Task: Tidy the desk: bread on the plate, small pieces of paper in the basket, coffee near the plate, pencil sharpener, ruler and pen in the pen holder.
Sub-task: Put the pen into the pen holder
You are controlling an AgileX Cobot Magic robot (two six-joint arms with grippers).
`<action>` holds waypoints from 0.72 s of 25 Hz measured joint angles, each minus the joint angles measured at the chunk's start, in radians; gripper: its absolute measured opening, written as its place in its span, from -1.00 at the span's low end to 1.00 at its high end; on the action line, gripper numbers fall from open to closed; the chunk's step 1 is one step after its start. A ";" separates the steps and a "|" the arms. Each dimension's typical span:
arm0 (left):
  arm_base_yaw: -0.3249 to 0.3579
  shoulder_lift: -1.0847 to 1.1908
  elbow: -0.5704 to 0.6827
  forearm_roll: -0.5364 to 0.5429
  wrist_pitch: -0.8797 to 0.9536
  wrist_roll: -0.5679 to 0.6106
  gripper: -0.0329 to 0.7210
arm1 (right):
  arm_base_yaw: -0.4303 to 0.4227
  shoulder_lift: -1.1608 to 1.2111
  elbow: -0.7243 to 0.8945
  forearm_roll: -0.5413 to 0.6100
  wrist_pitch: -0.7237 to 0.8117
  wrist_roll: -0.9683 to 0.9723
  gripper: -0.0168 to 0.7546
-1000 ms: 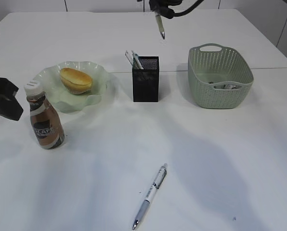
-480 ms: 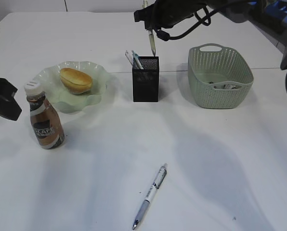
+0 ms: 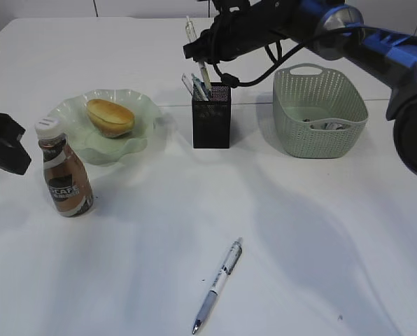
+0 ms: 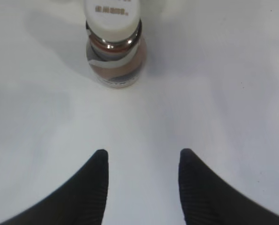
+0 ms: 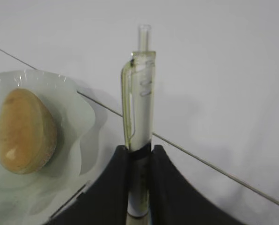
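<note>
Next, my right gripper lets go of the pale-green pen inside the black mesh pen holder (image 3: 216, 93), next to the two slim items.
My right gripper (image 3: 199, 53) is shut on a clear, pale-green pen (image 3: 196, 50) and holds it tilted over the black mesh pen holder (image 3: 211, 122), its lower end at the holder's mouth. In the right wrist view the pen (image 5: 142, 103) stands up between the jaws of the gripper (image 5: 140, 152). The bread (image 3: 110, 116) lies on the wavy green plate (image 3: 143, 143). The coffee (image 3: 66, 178) stands beside the plate. My left gripper (image 4: 142, 157) is open and empty, just short of the bottle (image 4: 114, 51). A second pen (image 3: 217, 285) lies on the desk (image 3: 320, 231). The pencil sharpener is out of view.
The sage-green basket (image 3: 319, 140) stands right of the holder with paper scraps (image 3: 327, 126) inside. Two slim items (image 3: 193, 85) stick out of the holder's left corner. A desk seam runs behind the holder. The left gripper (image 3: 2, 143) sits at the left edge.
The right arm has come forward and left, carrying the pen from above the far desk down to the holder's mouth. The left gripper and the bottle have not moved.
</note>
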 joint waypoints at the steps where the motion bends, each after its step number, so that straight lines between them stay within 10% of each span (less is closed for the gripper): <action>1: 0.000 0.000 0.000 0.000 -0.001 0.000 -0.01 | 0.000 0.005 0.000 0.012 0.000 -0.014 -0.71; 18: 0.000 0.000 0.000 0.004 -0.031 0.000 -0.01 | -0.035 0.027 0.000 0.058 0.080 -0.072 -0.72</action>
